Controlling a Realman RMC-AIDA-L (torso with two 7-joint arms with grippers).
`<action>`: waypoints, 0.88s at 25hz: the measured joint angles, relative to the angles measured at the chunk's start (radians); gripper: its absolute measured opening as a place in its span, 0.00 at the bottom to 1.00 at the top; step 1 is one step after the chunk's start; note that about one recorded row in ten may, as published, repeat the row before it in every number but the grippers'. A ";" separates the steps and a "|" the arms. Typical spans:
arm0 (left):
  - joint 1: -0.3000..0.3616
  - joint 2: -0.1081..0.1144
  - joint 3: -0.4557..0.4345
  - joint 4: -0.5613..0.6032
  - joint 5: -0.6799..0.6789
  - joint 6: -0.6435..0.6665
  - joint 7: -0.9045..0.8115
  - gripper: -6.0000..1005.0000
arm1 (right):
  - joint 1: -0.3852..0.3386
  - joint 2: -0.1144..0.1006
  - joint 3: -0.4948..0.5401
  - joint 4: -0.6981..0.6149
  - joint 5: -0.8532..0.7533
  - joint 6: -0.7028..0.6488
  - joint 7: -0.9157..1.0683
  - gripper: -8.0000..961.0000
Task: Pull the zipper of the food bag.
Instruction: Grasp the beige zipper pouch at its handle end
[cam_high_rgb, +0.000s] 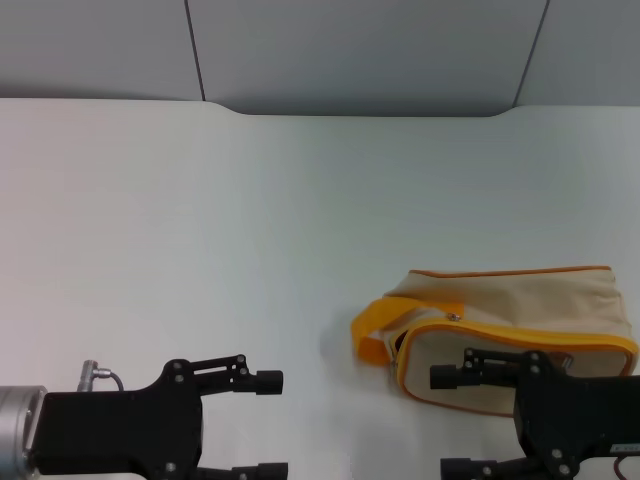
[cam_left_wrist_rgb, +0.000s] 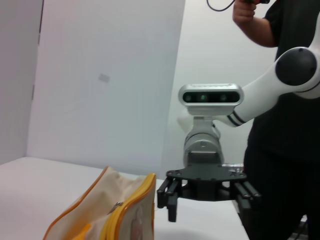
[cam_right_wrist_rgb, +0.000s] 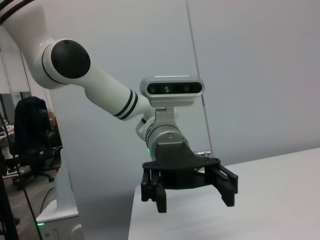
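Note:
Next, my left gripper closes on the zipper's end (cam_high_rgb: 404, 339) next to the yellow strap handle, because the food bag needs to be held there.
The beige food bag (cam_high_rgb: 510, 300) with orange-yellow piping lies on the white table at the right, its yellow strap handle (cam_high_rgb: 378, 328) pointing left. The yellow-edged zipper (cam_high_rgb: 520, 335) runs around its near rim, with a small silver piece (cam_high_rgb: 453, 317) near the strap end. My right gripper (cam_high_rgb: 450, 422) is open at the bag's near side, its upper finger in front of the bag's face. My left gripper (cam_high_rgb: 268, 424) is open over bare table, left of the strap. The left wrist view shows the bag (cam_left_wrist_rgb: 115, 210) and the right gripper (cam_left_wrist_rgb: 207, 197); the right wrist view shows the left gripper (cam_right_wrist_rgb: 190, 187).
The white table (cam_high_rgb: 250, 230) stretches from the bag to a grey panelled wall (cam_high_rgb: 350, 50) at the back. A person in black (cam_left_wrist_rgb: 285, 125) stands behind the right arm in the left wrist view.

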 joint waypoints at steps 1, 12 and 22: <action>0.000 -0.005 -0.003 0.000 0.000 -0.016 0.000 0.81 | -0.001 0.000 0.000 0.000 0.000 0.000 0.000 0.86; -0.061 -0.054 -0.042 -0.061 -0.052 -0.214 0.056 0.81 | -0.052 -0.041 0.055 -0.003 0.000 -0.072 -0.001 0.85; -0.170 -0.059 -0.034 -0.274 -0.109 -0.343 0.230 0.81 | -0.075 -0.059 0.077 -0.006 0.000 -0.115 -0.002 0.84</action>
